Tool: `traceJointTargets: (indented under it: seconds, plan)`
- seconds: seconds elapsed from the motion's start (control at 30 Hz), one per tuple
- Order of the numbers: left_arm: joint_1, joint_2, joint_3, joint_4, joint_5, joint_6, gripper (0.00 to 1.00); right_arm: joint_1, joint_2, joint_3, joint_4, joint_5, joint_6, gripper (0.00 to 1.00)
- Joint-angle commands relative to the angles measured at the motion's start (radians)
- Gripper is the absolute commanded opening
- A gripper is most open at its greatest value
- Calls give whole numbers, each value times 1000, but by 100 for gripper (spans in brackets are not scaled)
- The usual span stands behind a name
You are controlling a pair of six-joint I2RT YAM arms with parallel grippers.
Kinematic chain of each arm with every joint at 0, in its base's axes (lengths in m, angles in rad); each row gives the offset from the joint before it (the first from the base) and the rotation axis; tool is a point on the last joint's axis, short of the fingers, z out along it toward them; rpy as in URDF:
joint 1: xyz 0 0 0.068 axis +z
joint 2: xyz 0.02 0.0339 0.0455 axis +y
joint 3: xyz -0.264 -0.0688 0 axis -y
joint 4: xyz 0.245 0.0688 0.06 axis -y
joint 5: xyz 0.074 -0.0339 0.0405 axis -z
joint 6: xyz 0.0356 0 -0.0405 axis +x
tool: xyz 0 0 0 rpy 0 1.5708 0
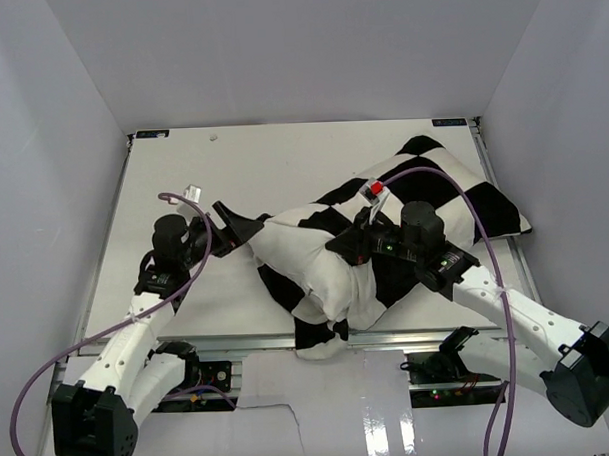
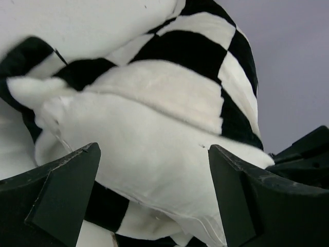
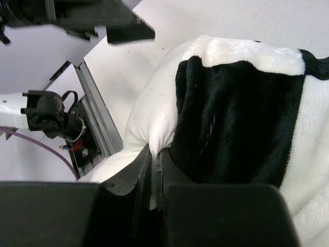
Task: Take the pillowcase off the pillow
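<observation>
My left gripper should close on the bulging side of the white pillow (image 1: 288, 268) (image 2: 157, 190), above the black square of the pillowcase under it.
The black-and-white checkered pillowcase (image 1: 438, 183) lies bunched from the back right toward the front edge. The white pillow (image 1: 306, 260) bulges out of it at the middle. My right gripper (image 1: 360, 244) is shut on a thin fold of the pillow's white fabric (image 3: 149, 113), right beside a black square of the pillowcase (image 3: 236, 118); its jaws (image 3: 156, 154) are pressed together. My left gripper (image 1: 242, 228) is open at the pillow's left end. In the left wrist view its jaws (image 2: 154, 149) stand wide apart around the white pillow (image 2: 139, 128) without touching, with the checkered pillowcase (image 2: 185, 49) behind.
The white table (image 1: 187, 292) is walled on three sides. A metal rail (image 1: 408, 334) runs along its front edge, and a corner of the pillowcase (image 1: 319, 343) hangs over it. Purple cables (image 1: 479, 222) loop over both arms.
</observation>
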Motion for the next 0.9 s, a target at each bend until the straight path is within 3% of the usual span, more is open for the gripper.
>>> traceJointTargets:
  seconds: [0.0,0.23,0.63,0.7,0.73,0.77,0.8,0.87]
  plan:
    - [-58,-41,-71,68,73,-62,97,17,23,25,187,41,41,8]
    - [-170,-97,-150,133,-3,-168,98,61,130,108,206,161,53,8]
    - [-233,76,-135,216,-89,-225,98,173,205,87,309,213,107,8]
    - [-239,108,-131,234,-85,-229,86,184,208,85,321,211,107,8]
    - [-244,123,-134,268,-86,-229,74,185,208,85,318,210,105,12]
    - [-245,142,-138,277,-88,-232,58,186,207,85,315,210,102,24]
    - [-244,146,-147,288,-97,-232,33,186,202,91,281,220,98,33]
    - [-245,133,-155,290,-101,-220,11,186,181,106,217,255,66,53]
